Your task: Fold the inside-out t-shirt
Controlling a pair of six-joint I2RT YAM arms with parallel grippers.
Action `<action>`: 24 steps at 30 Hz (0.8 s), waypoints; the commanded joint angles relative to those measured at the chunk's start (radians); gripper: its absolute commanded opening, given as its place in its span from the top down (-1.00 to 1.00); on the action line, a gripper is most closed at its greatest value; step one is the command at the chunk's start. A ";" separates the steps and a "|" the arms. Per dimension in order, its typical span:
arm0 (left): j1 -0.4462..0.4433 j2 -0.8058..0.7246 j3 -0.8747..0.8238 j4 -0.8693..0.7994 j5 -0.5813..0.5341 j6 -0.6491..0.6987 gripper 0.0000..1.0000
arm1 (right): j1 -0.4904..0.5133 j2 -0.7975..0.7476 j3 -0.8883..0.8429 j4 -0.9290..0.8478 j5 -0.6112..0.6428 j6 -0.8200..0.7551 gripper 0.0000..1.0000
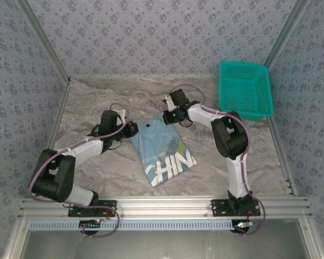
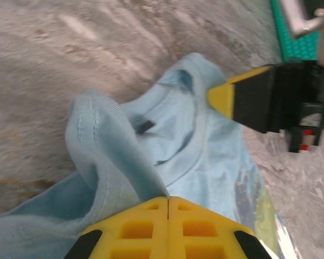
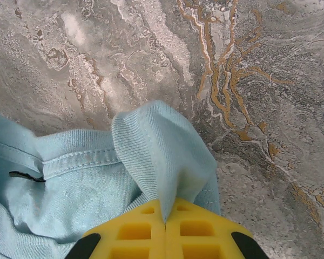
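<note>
The left gripper's fingers pinch just the edge of the t-shirt's shoulder fold, so they should open and take the full fold (image 2: 105, 135) beside the collar before lifting.
The right-side-out t-shirt (image 1: 161, 148) lies in the middle of the table as a narrow light-blue shape, its whitish print toward the near edge. My left gripper (image 1: 130, 129) is shut on a pinched fold of cloth at the shirt's far left corner. In the left wrist view the fold rises out of the closed yellow fingertips (image 2: 168, 200), close to the collar and the dark neck tag (image 2: 144, 127). My right gripper (image 1: 170, 116) is shut on the far right corner. Ribbed cloth (image 3: 162, 151) stands up from its closed jaws, and the neck tag (image 3: 26, 176) lies to the left.
A teal mesh basket (image 1: 244, 89) stands at the back right of the marbled table (image 1: 92, 97). Patterned walls and metal frame rails close in the sides and back. The right gripper (image 2: 218, 97) shows across the collar in the left wrist view.
</note>
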 commanded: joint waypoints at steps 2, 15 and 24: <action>0.024 0.010 -0.021 -0.052 -0.058 -0.011 1.00 | -0.006 -0.009 0.001 -0.010 -0.012 -0.005 1.00; 0.061 -0.054 -0.121 -0.191 -0.171 -0.073 0.81 | -0.008 -0.008 0.016 -0.021 -0.004 -0.004 1.00; 0.026 -0.128 -0.120 -0.244 -0.209 -0.105 -0.05 | -0.011 -0.032 0.025 -0.037 -0.012 -0.009 0.76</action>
